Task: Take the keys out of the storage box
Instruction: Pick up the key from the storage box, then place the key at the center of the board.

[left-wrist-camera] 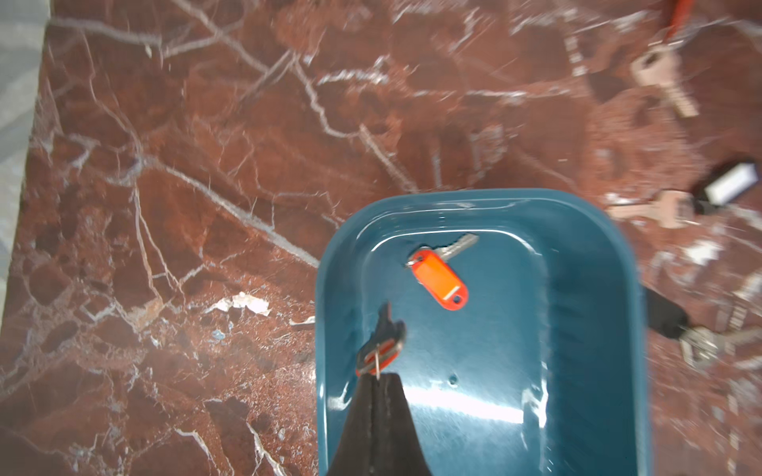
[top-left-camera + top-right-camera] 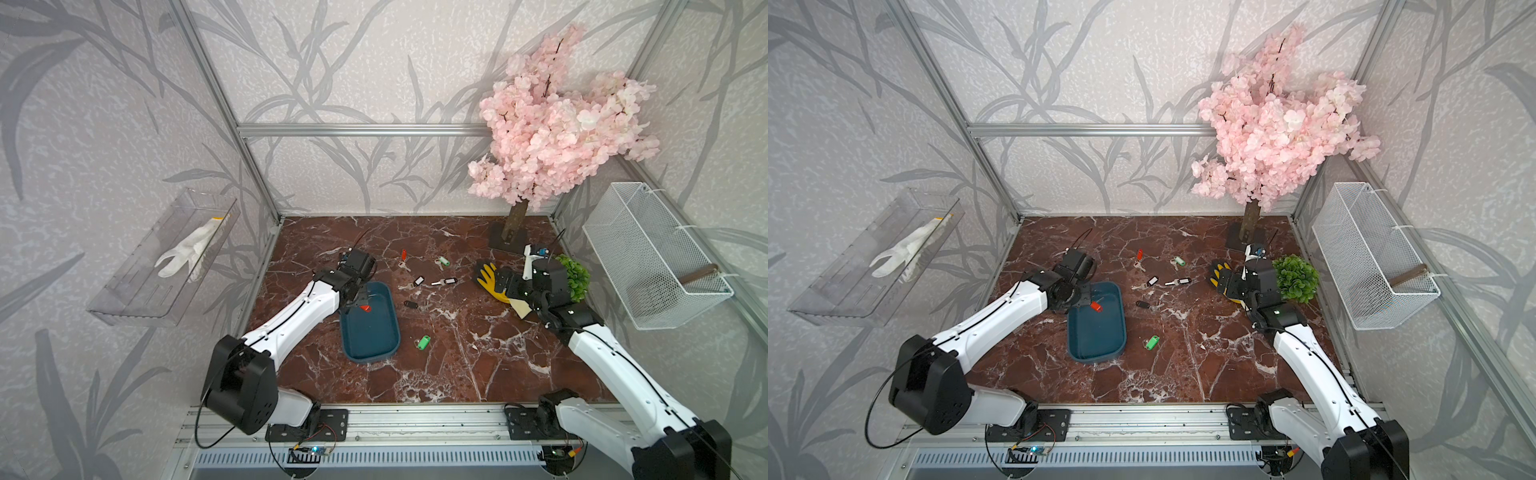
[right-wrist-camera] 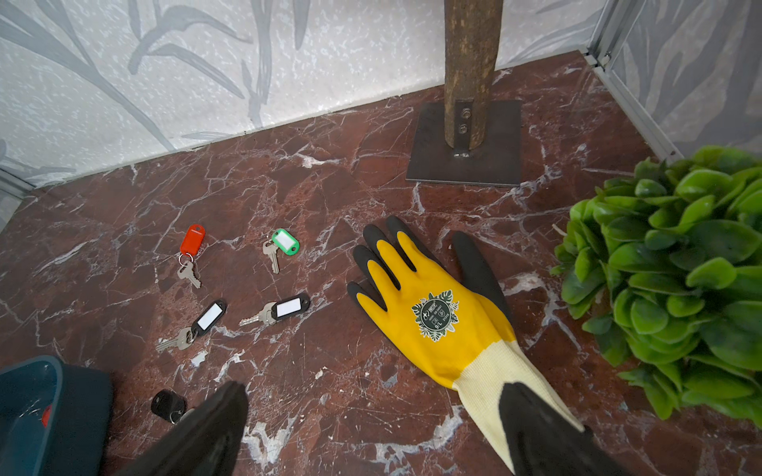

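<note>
My left gripper will release the red-tagged key, now hanging above the box floor, on the marble [image 2: 448, 313] just in front of the black-tagged key nearest the glove.
The teal storage box [image 2: 374, 345] [image 1: 598, 255] lies left of the table's middle. My left gripper [image 1: 377, 377] [image 2: 358, 300] is over the box's far end, shut on the ring of a red-tagged key [image 1: 381, 352] that hangs from its tips above the box floor. A second red-tagged key [image 1: 439, 280] lies flat inside the box. Several keys lie on the marble outside the box: red [image 2: 403, 254], green [image 2: 444, 262], black [image 2: 417, 281] [image 2: 448, 281] [image 2: 410, 304] and green [image 2: 423, 342]. My right gripper [image 3: 373, 389] [image 2: 513, 291] stands open and empty over a yellow glove's cuff.
The yellow work glove [image 2: 488, 279] and a green plant ball [image 2: 575, 276] lie at the right. The pink blossom tree [image 2: 561, 116] stands on a plate [image 2: 507, 241] at the back right. A white mesh basket [image 2: 652, 257] and a clear tray [image 2: 166, 257] hang on the side walls.
</note>
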Available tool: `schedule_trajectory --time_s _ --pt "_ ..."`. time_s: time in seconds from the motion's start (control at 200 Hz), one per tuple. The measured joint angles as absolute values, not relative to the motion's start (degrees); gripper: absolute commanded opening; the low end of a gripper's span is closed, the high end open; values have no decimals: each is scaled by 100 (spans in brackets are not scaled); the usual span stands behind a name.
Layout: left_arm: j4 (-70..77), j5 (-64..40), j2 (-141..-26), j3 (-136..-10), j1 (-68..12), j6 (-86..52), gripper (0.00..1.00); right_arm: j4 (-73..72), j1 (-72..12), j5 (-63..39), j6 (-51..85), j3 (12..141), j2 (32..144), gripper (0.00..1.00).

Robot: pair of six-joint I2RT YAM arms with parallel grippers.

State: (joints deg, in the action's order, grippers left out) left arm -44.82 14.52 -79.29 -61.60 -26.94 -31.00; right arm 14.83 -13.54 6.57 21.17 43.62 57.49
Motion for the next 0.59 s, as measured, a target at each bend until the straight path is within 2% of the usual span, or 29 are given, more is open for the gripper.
schedule_trajectory --time_s 0.29,0.595 --pt "-4134 1164 -8029 -6934 -3704 -2797 0 1481 -1350 650 2202 4362 5710 99" --pt "-3535 467 -9509 -7863 -4582 -2635 0 1487 -1339 657 2294 4362 5682 99"
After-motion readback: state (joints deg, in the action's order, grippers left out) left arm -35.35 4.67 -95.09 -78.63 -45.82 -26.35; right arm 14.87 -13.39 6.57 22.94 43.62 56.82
